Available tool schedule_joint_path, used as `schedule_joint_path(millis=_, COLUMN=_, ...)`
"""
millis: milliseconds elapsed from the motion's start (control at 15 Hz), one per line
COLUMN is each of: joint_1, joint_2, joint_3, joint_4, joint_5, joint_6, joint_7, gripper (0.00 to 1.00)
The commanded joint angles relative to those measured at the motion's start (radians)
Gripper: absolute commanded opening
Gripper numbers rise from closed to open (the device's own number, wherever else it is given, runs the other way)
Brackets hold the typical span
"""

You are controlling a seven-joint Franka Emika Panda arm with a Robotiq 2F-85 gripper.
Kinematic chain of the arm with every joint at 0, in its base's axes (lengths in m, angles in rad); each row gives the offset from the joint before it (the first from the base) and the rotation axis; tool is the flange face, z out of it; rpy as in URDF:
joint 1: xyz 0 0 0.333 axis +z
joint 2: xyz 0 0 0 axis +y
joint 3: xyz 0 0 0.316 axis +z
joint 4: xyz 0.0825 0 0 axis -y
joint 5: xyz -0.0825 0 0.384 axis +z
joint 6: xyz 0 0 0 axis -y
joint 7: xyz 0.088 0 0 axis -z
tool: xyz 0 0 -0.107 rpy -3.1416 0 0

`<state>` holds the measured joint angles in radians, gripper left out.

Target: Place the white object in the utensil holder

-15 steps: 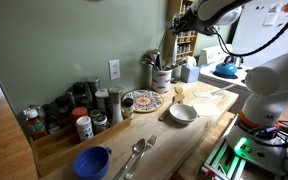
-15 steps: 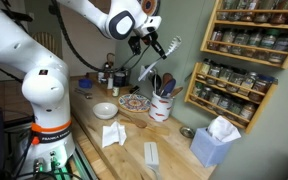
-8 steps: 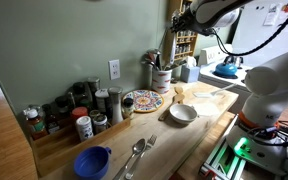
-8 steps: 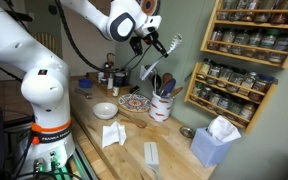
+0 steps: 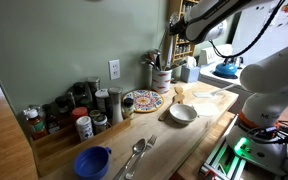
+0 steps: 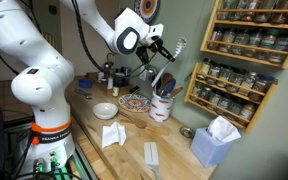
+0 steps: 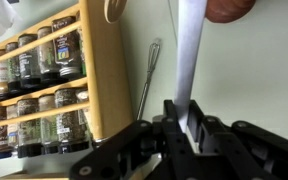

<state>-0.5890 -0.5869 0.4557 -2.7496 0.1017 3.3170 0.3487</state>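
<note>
The white object will drop from my gripper's hold into the pale utensil holder (image 5: pixel 162 71), where it will be among the dark and metal utensils standing there.
My gripper (image 6: pixel 160 46) is high in the air above the utensil holder (image 6: pixel 162 106), shut on the white object (image 6: pixel 175 45), a slim whitish stick that juts out from the fingers toward the spice rack. In the wrist view the white object (image 7: pixel 189 60) runs up from between my closed fingers (image 7: pixel 170 128). The holder is a pale crock with dark and metal utensils standing in it; it also shows against the wall (image 5: pixel 161 77). The gripper (image 5: pixel 177 22) is nearly hidden against the shelf there.
A wooden spice rack (image 6: pixel 232 55) hangs on the wall beside the gripper. A patterned plate (image 5: pixel 142 101), white bowl (image 5: pixel 182 113), spice jars (image 5: pixel 79 112), blue bowl (image 5: pixel 92 161), metal spoon, fork (image 5: pixel 136 154) and a tissue box (image 6: pixel 216 141) sit on the counter.
The arm has moved toward the wall and a little lower, carrying the white object closer to above the utensil holder. The objects on the counter have not moved.
</note>
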Motion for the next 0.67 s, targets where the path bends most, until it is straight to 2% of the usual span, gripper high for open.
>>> schedule_joint_path(millis=0, joint_1=-0.169, joint_2=0.041, joint_3=0.168, joint_4=0.0, joint_5=0.031, joint_6=0.123, joint_7=0.032, gripper=0.04)
schedule_joint_path(millis=200, joint_1=-0.296, joint_2=0.049, joint_3=0.32, joint_4=0.0, joint_5=0.086, joint_6=0.191, joint_7=0.05, gripper=0.04)
schedule_joint_path(millis=400, joint_1=-0.45, joint_2=0.04, joint_3=0.501, joint_4=0.0, joint_5=0.164, joint_6=0.252, joint_7=0.037, gripper=0.04)
schedule_joint_path(millis=600, joint_1=-0.557, joint_2=0.032, joint_3=0.643, joint_4=0.001, joint_5=0.222, joint_6=0.3, joint_7=0.04, gripper=0.04)
